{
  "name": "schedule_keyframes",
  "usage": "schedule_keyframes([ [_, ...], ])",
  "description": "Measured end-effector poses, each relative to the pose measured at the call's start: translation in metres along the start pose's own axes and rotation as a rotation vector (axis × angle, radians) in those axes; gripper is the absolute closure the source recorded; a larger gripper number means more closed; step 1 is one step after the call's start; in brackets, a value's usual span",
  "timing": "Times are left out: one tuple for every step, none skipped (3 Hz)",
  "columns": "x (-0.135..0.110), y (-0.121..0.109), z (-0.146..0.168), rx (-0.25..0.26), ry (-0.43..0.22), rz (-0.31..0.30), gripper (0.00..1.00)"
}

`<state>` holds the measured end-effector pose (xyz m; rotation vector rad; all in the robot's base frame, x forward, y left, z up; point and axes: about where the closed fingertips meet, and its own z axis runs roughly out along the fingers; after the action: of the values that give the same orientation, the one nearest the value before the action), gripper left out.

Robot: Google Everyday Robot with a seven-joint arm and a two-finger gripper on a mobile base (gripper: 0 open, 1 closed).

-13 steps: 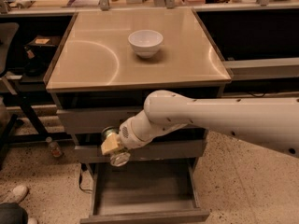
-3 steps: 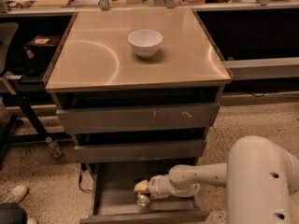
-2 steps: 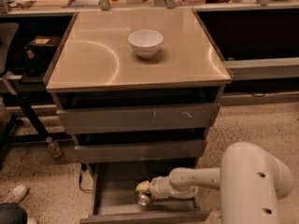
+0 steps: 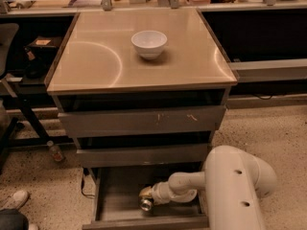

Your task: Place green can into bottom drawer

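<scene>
Next, I let go of the green can, now held low inside the drawer, on the bottom drawer's wood-grain bottom (image 4: pixel 144 208), about halfway across, toward the front panel of the drawer.
The bottom drawer (image 4: pixel 120 202) is pulled open below the two closed upper drawers, showing its wood-grain floor. My gripper (image 4: pixel 146 198) is reached down inside it, near the middle of the floor. It holds the green can (image 4: pixel 145 204), of which only the shiny silver round end shows, low over or on the drawer floor. The can's green sides are hidden by the gripper. My white arm (image 4: pixel 235 186) comes in from the lower right.
A white bowl (image 4: pixel 149 43) sits on the beige cabinet top (image 4: pixel 96 61). The scratched top drawer (image 4: pixel 144 121) and the middle drawer (image 4: pixel 144 155) are shut. A chair leg and a shoe (image 4: pixel 14 200) are at the left, and a bottle (image 4: pixel 55 151) stands on the floor.
The arm carried the can from in front of the middle drawer down into the bottom drawer. In the last second the gripper stayed put while the arm's big link shifted left.
</scene>
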<state>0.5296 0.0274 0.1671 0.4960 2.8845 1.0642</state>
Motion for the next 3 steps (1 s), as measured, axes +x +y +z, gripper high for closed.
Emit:
schedule_keyframes([
  [-0.004,-0.008,0.021,0.048,0.022,0.001,1.0],
  [-0.004,-0.013,0.037,0.07,0.042,0.0,1.0],
  [0.004,-0.018,0.043,0.069,0.071,0.003,1.0],
])
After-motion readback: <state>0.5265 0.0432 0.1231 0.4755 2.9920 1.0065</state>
